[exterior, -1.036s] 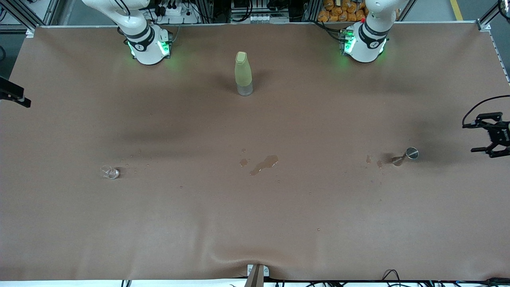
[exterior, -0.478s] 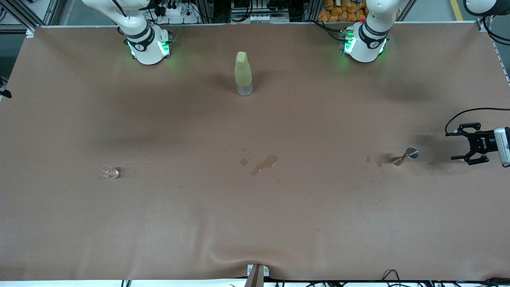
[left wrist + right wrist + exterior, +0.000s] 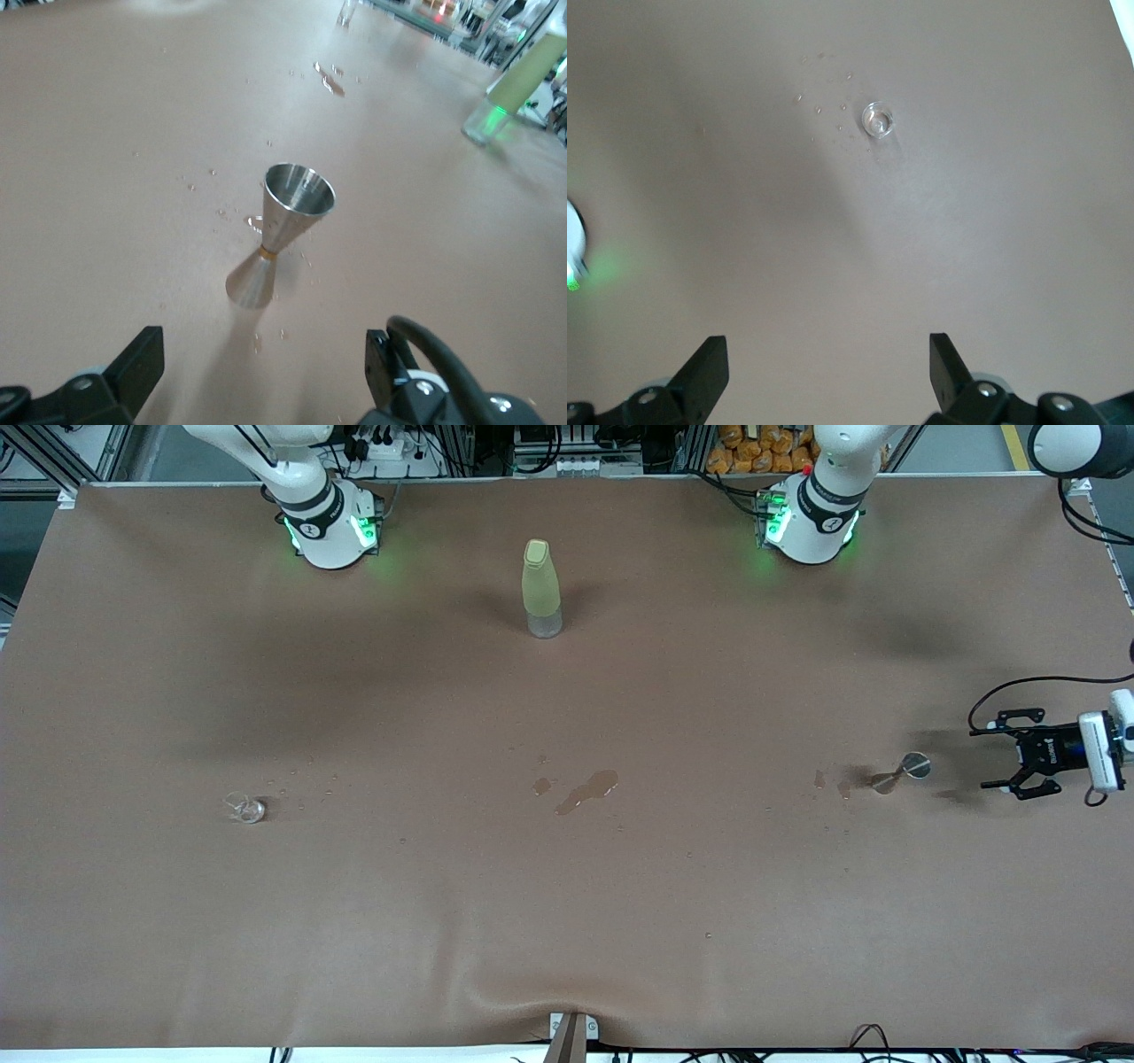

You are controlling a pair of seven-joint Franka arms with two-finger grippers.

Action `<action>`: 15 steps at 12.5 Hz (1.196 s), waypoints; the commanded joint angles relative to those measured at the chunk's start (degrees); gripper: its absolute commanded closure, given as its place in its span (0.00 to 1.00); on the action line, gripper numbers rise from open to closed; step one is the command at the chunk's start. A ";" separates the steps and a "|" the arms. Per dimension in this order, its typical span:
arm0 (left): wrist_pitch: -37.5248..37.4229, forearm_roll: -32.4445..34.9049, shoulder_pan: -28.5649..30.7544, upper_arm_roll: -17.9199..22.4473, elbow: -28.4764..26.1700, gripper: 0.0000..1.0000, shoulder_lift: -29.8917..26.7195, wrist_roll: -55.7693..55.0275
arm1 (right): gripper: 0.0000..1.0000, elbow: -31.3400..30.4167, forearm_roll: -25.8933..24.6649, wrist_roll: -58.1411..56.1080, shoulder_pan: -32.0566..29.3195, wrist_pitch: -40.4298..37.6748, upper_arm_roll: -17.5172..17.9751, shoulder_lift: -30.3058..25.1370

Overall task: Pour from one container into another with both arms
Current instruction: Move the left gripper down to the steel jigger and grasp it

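Observation:
I need to close my left gripper on the narrow middle (image 3: pixel 899 772) (image 3: pixel 267 253) of the steel jigger, where the jigger's upper and lower cups meet.
A steel jigger (image 3: pixel 904 768) (image 3: pixel 282 226) stands upright on the brown table toward the left arm's end. My left gripper (image 3: pixel 985 759) (image 3: pixel 261 363) hangs low just beside it, open, pointing at it with nothing between its fingers. A small clear glass (image 3: pixel 245 809) (image 3: pixel 877 118) sits toward the right arm's end. My right gripper (image 3: pixel 826 363) is open and empty high over the table near that glass; it is out of the front view. A tall yellow-green bottle (image 3: pixel 541 589) (image 3: pixel 514 88) stands between the two arm bases.
A puddle of spilled liquid (image 3: pixel 585 790) lies mid-table, with small drops near the jigger and the glass. The arm bases (image 3: pixel 330 527) (image 3: pixel 808 522) stand along the table's edge farthest from the front camera.
My left gripper has come in from the table's end toward the jigger and turned to point at it. My right gripper has slid out of the front view.

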 commanded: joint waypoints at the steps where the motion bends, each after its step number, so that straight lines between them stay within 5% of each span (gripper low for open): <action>1: -1.57 -3.64 0.86 -0.59 0.69 0.00 2.92 3.80 | 0.00 -0.52 -1.01 -12.72 -1.46 2.61 0.33 0.67; 5: -5.35 -8.39 1.30 -0.68 0.87 0.00 6.62 7.94 | 0.00 -1.40 0.92 -14.42 -2.95 3.15 0.33 1.02; 10: -6.22 -12.70 1.30 -2.87 0.87 0.00 9.43 10.85 | 0.00 -2.28 16.62 -27.31 -3.39 3.15 -5.54 7.69; 15: -7.28 -14.54 1.30 -4.28 1.04 0.00 11.44 13.82 | 0.00 -3.69 31.75 -41.47 -5.94 2.45 -7.23 16.30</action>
